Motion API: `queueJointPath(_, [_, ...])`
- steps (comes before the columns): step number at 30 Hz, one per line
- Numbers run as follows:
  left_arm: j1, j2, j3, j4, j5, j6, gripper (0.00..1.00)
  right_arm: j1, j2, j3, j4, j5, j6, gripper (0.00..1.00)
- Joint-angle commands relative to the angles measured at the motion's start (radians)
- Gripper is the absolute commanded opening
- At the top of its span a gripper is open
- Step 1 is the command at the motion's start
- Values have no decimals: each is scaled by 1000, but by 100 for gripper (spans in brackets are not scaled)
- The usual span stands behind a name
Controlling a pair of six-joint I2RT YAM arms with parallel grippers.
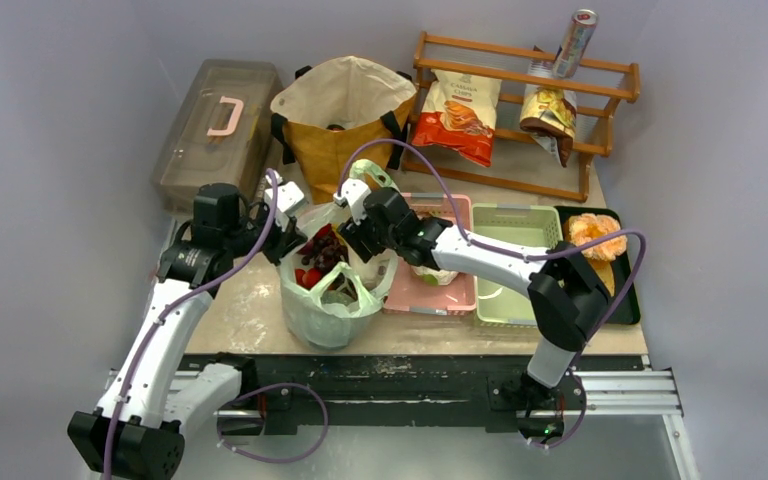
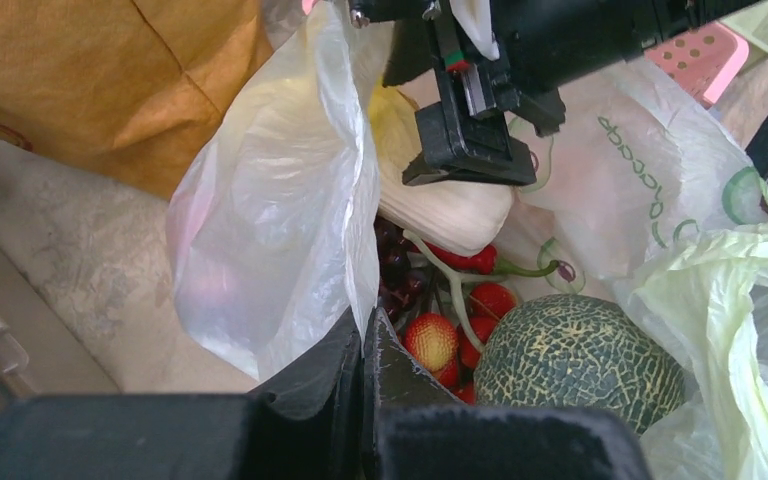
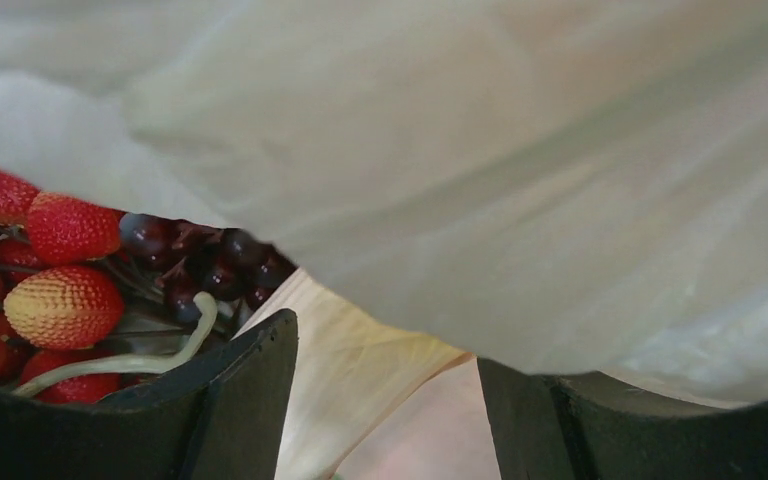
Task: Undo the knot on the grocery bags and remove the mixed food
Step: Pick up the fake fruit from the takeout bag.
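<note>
Next, I back my right gripper out, since the bag's film droops over it at the cabbage, and first take the melon by its pale stem (image 2: 454, 280).
The pale-green plastic bag (image 1: 322, 305) stands with its mouth wide; no tied knot shows. My left gripper (image 1: 286, 238) is shut on the bag's left rim film (image 2: 345, 230), holding it up. My right gripper (image 1: 353, 238) reaches into the mouth, jaws apart above the yellow-white cabbage (image 3: 360, 370). Inside lie a netted green melon (image 2: 580, 355), a red chilli (image 2: 463, 259), strawberries (image 2: 430, 340) and dark grapes (image 3: 205, 265). The mustard tote (image 1: 345, 110) stands behind.
A pink basket (image 1: 450, 295) and a green basket (image 1: 520, 225) sit right of the bag, then a black tray (image 1: 628, 300). A wooden rack (image 1: 520, 60) with chip bags and a can stands at the back right. A grey lidded box (image 1: 215, 130) is at the back left.
</note>
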Motion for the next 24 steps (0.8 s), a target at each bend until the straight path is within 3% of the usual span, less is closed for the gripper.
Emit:
queueJointPath(1, [-18, 0, 1, 68, -23, -82, 0, 17, -25, 30, -124, 110, 244, 63])
queueJointPath(3, [-22, 0, -8, 79, -30, -94, 0, 23, -26, 9, -117, 117, 286, 66])
queueJointPath(8, [-24, 1, -22, 87, -48, -111, 0, 39, -4, -28, -28, 163, 367, 86])
queueJointPath(19, [-24, 2, -38, 84, -66, -109, 0, 76, 151, 34, -21, 213, 455, 82])
queueJointPath(24, [-24, 4, -44, 89, -76, -105, 0, 86, 179, 73, -30, 215, 457, 89])
